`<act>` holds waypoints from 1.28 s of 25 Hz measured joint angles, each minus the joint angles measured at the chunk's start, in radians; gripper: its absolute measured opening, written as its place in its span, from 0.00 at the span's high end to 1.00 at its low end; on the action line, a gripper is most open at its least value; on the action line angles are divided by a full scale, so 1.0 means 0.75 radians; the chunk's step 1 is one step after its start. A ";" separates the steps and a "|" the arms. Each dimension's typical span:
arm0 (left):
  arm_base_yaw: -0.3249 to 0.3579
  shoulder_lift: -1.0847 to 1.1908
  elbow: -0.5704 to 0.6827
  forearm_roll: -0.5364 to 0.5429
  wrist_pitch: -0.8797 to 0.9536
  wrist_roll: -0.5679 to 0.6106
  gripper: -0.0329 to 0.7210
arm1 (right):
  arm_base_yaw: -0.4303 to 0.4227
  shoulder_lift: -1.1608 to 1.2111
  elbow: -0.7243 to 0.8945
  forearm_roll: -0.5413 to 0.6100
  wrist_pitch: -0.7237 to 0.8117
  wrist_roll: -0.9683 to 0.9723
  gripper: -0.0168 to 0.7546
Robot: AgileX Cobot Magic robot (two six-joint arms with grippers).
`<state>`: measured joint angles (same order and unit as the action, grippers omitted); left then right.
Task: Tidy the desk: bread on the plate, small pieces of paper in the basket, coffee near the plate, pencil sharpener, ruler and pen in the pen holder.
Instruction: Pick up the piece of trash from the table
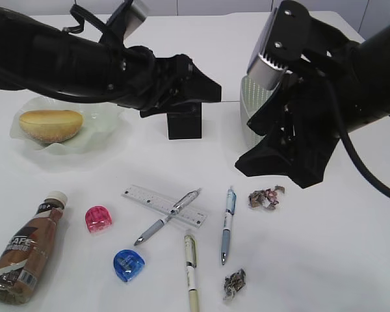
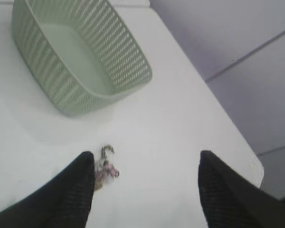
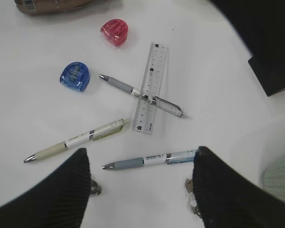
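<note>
The robot's right gripper should next close on the crumpled middle (image 1: pixel 264 199) (image 3: pixel 192 194) of the paper piece nearer the basket, just past the blue pen's clip end.
The bread (image 1: pixel 51 125) lies on the pale plate (image 1: pixel 104 127) at the left. The coffee bottle (image 1: pixel 26 250) lies at the front left. A pink sharpener (image 1: pixel 98 219), a blue sharpener (image 1: pixel 128 264), the ruler (image 1: pixel 149 198) and three pens (image 1: pixel 227 224) lie in the middle. Two paper pieces (image 1: pixel 266 197) (image 1: pixel 234 285) lie to the right. My left gripper (image 2: pixel 145 185) is open and empty above the table, beside one paper piece (image 2: pixel 106 166). My right gripper (image 3: pixel 140 180) is open and empty above the blue pen (image 3: pixel 147 160).
The black pen holder (image 1: pixel 184 120) stands at the middle back, under my left arm. The pale green basket (image 1: pixel 250 104) stands behind my right arm and shows in part in the left wrist view (image 2: pixel 80 61). The table's right edge is far beyond the left gripper.
</note>
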<state>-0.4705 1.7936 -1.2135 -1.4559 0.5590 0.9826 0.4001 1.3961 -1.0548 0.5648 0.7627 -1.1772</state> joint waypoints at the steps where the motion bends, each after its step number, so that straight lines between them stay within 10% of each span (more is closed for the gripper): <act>1: 0.000 0.000 0.000 0.076 0.025 -0.042 0.29 | 0.000 0.000 0.000 0.000 0.000 0.000 0.33; 17: 0.000 -0.053 0.000 1.002 0.197 -0.520 0.30 | 0.000 0.000 0.000 0.061 -0.013 0.080 0.33; 22: 0.000 -0.139 0.000 1.221 0.266 -0.667 0.30 | 0.000 0.000 0.000 0.048 -0.025 0.564 0.33; 32: 0.215 -0.260 0.000 1.275 0.479 -0.817 0.30 | 0.000 0.044 -0.060 -0.494 0.242 1.471 0.34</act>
<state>-0.3096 1.5984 -1.2135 -0.4997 0.9182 0.3699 0.4001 1.4290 -1.0995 0.1942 0.9445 -0.0740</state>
